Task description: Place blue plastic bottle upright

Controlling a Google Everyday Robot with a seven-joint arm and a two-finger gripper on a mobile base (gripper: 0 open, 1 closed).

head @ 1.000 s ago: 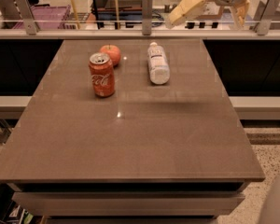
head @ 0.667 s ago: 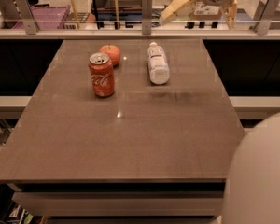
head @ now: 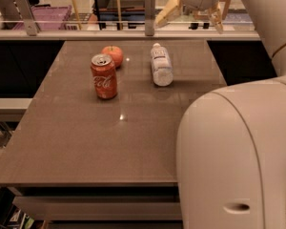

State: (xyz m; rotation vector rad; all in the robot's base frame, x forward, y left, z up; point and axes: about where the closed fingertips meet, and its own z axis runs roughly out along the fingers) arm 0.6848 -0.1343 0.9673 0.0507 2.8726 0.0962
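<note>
The robot's gripper should next move to the plastic bottle's end with the cap (head: pixel 158 52), the one away from the Coca-Cola can, and close there.
The plastic bottle (head: pixel 160 65) lies on its side on the far part of the brown table (head: pixel 86 142), white cap pointing away from me. It is clear with a pale label. My gripper (head: pixel 190 13) hangs high above the table's far edge, just right of and beyond the bottle, apart from it. Its two tan fingers (head: pixel 168 11) are spread wide and hold nothing. My arm's large white body fills the lower right of the view.
A red Coca-Cola can (head: pixel 104 76) stands upright left of the bottle. An orange-red fruit (head: pixel 113 55) sits just behind the can. A rail with glass panels (head: pixel 149 7) runs along the table's far edge.
The arm has swung in from the right and now fills the lower right. The gripper has shifted left toward the bottle. Bottle, can and fruit have not moved.
</note>
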